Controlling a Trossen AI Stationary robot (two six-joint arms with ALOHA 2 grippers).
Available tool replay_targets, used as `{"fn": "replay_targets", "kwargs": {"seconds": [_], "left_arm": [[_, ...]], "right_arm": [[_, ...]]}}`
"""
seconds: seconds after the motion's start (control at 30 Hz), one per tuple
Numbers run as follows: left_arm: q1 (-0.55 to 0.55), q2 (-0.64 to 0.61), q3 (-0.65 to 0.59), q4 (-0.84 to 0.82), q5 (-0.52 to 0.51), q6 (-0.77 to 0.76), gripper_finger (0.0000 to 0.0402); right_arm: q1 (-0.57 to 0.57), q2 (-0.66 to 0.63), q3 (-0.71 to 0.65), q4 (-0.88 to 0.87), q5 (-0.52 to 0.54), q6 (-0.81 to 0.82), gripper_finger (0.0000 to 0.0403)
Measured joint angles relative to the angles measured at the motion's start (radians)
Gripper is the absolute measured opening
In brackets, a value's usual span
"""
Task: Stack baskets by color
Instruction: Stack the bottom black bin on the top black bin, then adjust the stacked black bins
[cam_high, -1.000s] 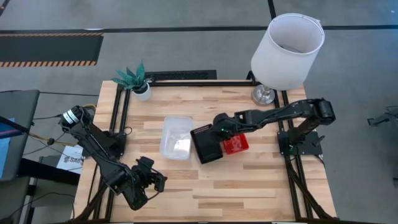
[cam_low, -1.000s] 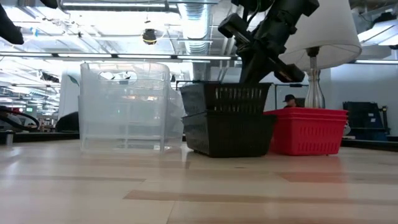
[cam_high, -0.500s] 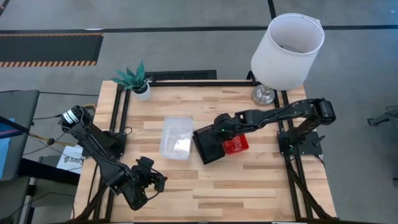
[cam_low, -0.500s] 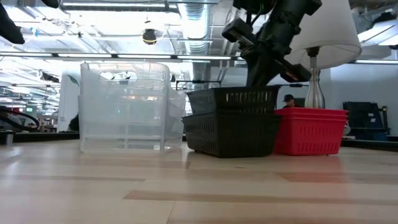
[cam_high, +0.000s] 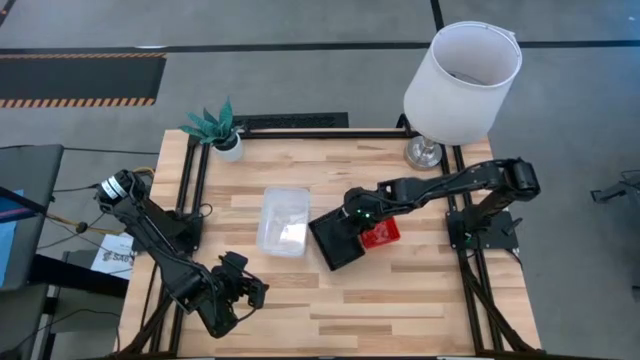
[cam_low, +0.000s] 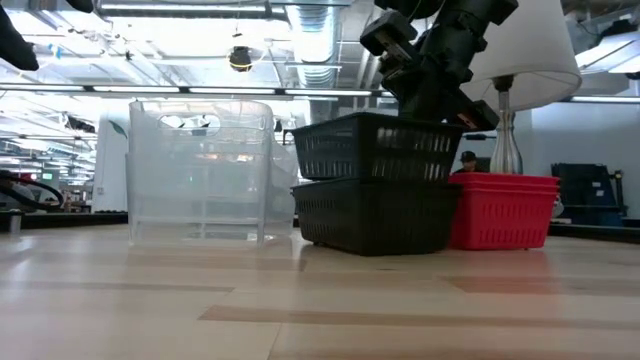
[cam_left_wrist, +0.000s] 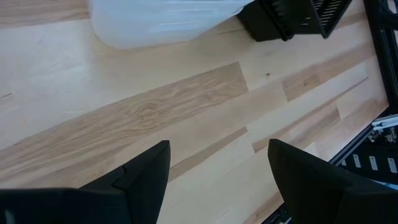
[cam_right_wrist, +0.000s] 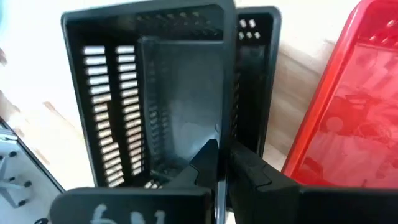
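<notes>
The black baskets sit crooked beside the clear baskets, so my right gripper needs to release the upper one, then grip the black baskets' far edge (cam_high: 324, 215) and straighten them.
Two black baskets sit mid-table. The upper one (cam_high: 338, 240) (cam_low: 375, 148) rests high and slightly tilted in the lower one (cam_low: 370, 215). My right gripper (cam_high: 351, 213) (cam_right_wrist: 222, 155) reaches down onto its far right corner, shut on its wall. Red baskets (cam_high: 380, 234) (cam_low: 500, 210) stand on the tabletop close beside the black ones, toward the table's right edge. A stack of clear baskets (cam_high: 283, 221) (cam_low: 200, 170) stands on the tabletop to their left. My left gripper (cam_high: 256, 293) (cam_left_wrist: 219, 149) hangs open over the near left part of the table, holding nothing. My right gripper pinches the upper black basket's long wall (cam_right_wrist: 224, 134), the one facing the red baskets, with one finger (cam_right_wrist: 208, 155) inside and one outside. The fingers slant down from the table's right. The basket sits raised and tilted on the lower black basket.
A lamp with a large white shade (cam_high: 462, 78) stands at the far right corner, its stem (cam_low: 505, 130) behind the red baskets. A small potted plant (cam_high: 216, 128) is at the far left. Bare wood (cam_high: 400, 300) lies along the near side.
My right gripper has stayed over the black baskets and its wrist has turned a little. The upper black basket has come up out of the lower one and now stands higher. Both have shifted slightly toward the table's near edge.
</notes>
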Motion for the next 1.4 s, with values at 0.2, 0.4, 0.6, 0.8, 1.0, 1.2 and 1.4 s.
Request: {"fn": "replay_targets", "kwargs": {"seconds": [0.2,0.4,0.6,0.8,1.0,1.2,1.4], "left_arm": [[0.000,0.000,0.000,0.000,0.000,0.000,0.0258],[0.000,0.000,0.000,0.000,0.001,-0.006,0.0258],[0.000,0.000,0.000,0.004,0.001,-0.008,0.0258],[0.000,0.000,0.000,0.007,0.002,-0.015,0.0258],[0.000,0.000,0.000,0.008,0.002,-0.017,0.0258],[0.000,0.000,0.000,0.008,0.002,-0.024,0.0258],[0.000,0.000,0.000,0.007,0.002,-0.031,0.0258]], "right_arm": [[-0.004,0.000,0.000,0.000,-0.004,-0.027,0.0045],[-0.004,0.045,0.000,0.003,-0.069,-0.050,0.0061],[-0.013,0.108,0.006,0.006,-0.119,-0.081,0.0078],[-0.026,0.102,0.011,0.006,-0.104,-0.061,0.0103],[-0.038,0.097,0.011,0.012,-0.060,-0.027,0.0124],[-0.027,0.095,0.060,0.005,-0.015,-0.162,0.0126],[-0.012,0.121,0.122,0.006,0.012,-0.315,0.0091]]}}
